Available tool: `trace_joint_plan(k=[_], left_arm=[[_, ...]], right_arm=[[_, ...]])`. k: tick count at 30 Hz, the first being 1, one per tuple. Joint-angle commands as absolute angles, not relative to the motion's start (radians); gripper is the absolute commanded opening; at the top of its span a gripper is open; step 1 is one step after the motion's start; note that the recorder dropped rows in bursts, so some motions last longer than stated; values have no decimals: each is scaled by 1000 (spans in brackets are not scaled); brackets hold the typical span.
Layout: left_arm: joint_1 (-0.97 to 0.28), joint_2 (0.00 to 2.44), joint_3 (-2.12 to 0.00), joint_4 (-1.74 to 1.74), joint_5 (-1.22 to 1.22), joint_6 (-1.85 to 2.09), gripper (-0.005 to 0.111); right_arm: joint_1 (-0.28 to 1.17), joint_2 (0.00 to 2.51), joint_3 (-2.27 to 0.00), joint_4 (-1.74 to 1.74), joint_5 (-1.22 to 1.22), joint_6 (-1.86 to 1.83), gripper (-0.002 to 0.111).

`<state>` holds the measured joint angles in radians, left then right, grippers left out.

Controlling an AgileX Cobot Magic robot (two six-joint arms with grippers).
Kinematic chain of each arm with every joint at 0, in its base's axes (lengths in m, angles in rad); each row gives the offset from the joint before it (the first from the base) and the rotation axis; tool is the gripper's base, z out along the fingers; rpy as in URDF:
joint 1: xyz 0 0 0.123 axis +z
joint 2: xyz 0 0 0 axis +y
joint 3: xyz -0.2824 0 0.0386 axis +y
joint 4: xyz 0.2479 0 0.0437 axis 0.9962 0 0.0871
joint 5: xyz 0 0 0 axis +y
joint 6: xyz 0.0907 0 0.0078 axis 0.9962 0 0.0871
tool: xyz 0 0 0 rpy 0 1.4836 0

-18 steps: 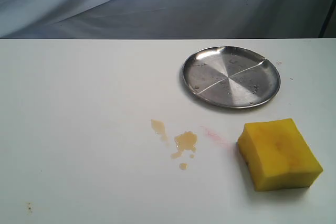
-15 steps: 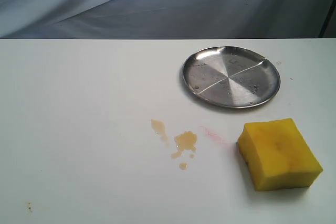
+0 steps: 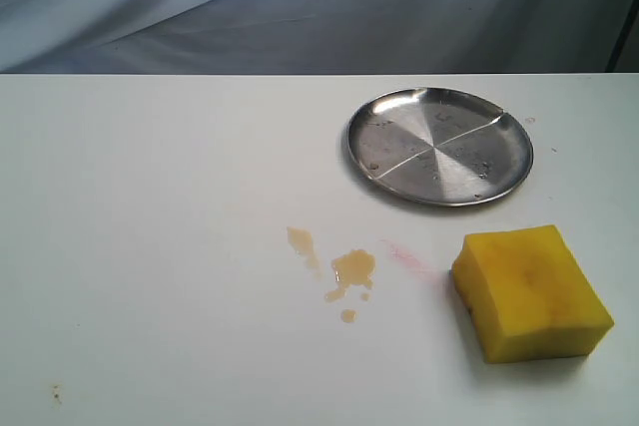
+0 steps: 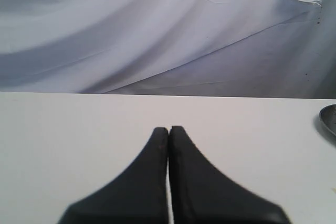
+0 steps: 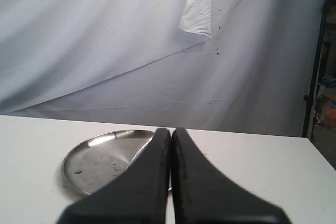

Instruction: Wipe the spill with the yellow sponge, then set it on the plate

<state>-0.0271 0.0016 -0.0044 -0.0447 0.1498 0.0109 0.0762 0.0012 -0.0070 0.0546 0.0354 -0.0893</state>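
Note:
I should next close my right gripper on the middle of the top [image 3: 531, 273] of the yellow sponge, to wipe the spill with it.
The yellow sponge [image 3: 531, 292] sits on the white table at the front right, a thick block lying flat. The spill [image 3: 351, 269] is a few amber blotches left of it, mid-table. Behind the sponge rests the round steel plate [image 3: 439, 146], which holds only small droplets. Neither arm appears in the exterior view. My left gripper [image 4: 168, 129] is shut with nothing in it, over bare table, and the plate's rim [image 4: 327, 118] shows at that view's edge. My right gripper [image 5: 171, 130] is shut and empty, its black fingers in front of the plate [image 5: 100, 158].
A faint pink smear [image 3: 404, 253] lies between the spill and the sponge. A tiny dark speck [image 3: 56, 393] marks the table at the front left. A grey cloth backdrop [image 3: 319, 7] hangs behind the table's far edge.

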Motion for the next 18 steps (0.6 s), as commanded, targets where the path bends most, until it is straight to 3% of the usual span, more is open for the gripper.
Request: trace_joint_plan(k=[1, 18], left_arm=[[-28, 0, 0, -44, 146, 8, 1], [-28, 0, 0, -44, 146, 8, 1]], right_arm=[[71, 0, -9, 44, 39, -96, 0], [71, 0, -9, 84, 38, -96, 0]])
